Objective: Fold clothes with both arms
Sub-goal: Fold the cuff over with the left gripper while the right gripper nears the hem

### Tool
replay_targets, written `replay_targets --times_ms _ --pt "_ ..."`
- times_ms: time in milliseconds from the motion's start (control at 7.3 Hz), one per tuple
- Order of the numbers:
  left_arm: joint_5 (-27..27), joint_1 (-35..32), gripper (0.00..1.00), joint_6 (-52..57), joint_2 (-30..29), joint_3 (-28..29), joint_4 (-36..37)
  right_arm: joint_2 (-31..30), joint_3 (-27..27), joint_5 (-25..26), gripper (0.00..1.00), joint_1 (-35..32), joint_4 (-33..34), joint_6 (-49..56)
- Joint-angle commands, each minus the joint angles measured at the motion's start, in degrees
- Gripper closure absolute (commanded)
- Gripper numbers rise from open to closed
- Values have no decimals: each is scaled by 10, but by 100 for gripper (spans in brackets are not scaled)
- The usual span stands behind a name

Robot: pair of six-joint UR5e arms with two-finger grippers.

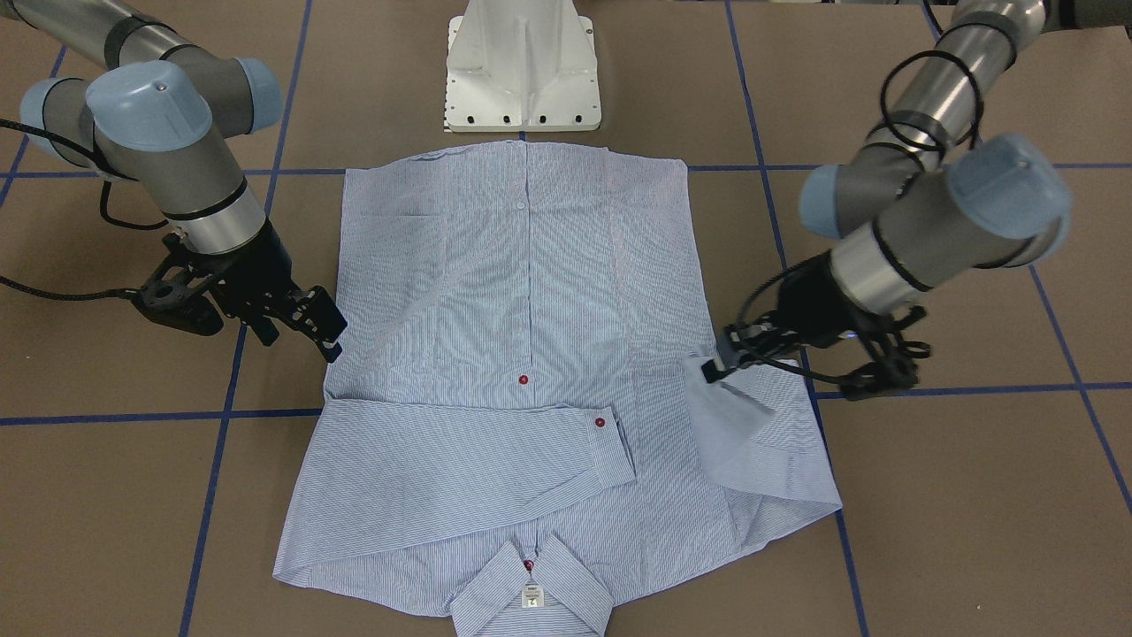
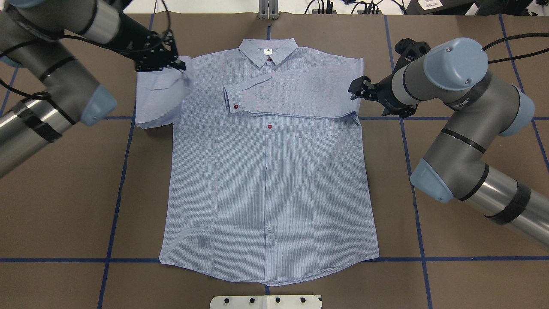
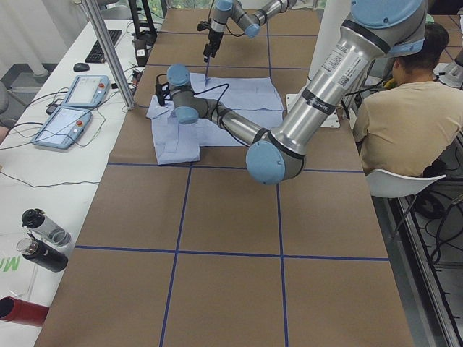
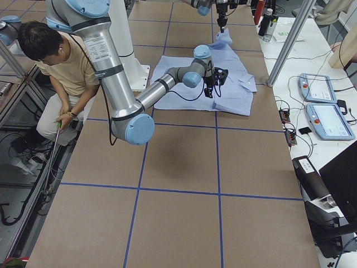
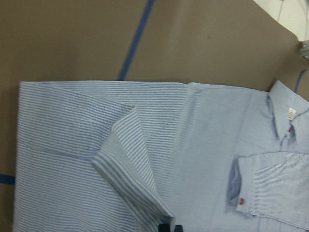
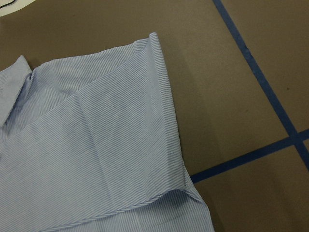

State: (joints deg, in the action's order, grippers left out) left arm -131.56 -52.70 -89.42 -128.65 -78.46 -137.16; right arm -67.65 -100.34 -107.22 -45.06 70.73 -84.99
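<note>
The cuff will be let go by my left gripper past the placket, on the hem-side edge of the folded sleeve (image 1: pixel 432 397). The cuff is now held raised off the table.
The light-blue striped shirt (image 2: pixel 266 171) lies flat, front up, with its collar (image 2: pixel 268 51) at the far side from the robot. One long sleeve (image 2: pixel 296 96) is folded across the chest, and its cuff with a red button lies near the placket. My left gripper (image 2: pixel 182 66) is shut on the cuff of the other sleeve (image 2: pixel 161 92) and holds it raised off the table; it also shows in the front view (image 1: pixel 718 363). My right gripper (image 2: pixel 356 88) is open and empty, just beside the shirt's shoulder edge, apart from the cloth.
The white pedestal base (image 1: pixel 522 71) stands at the shirt's hem side. The brown table carries blue tape lines (image 2: pixel 414 193). A seated person (image 3: pixel 405 123) is by the robot's side. Control tablets (image 3: pixel 72 108) and bottles (image 3: pixel 43 238) sit on a white desk alongside the table, opposite the seated person.
</note>
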Motion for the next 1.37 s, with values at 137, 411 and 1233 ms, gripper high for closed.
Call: replay_targets --times_ms 137,411,1233 --pt "138 109 100 -80 -135 70 1 -19 1 -1 0 -7 -4 25" --pt "205 155 100 -86 -157 88 0 -34 -1 -1 0 -14 -4 39" --pt "286 195 2 -109 -200 132 -6 -42 -6 4 0 -13 -4 43"
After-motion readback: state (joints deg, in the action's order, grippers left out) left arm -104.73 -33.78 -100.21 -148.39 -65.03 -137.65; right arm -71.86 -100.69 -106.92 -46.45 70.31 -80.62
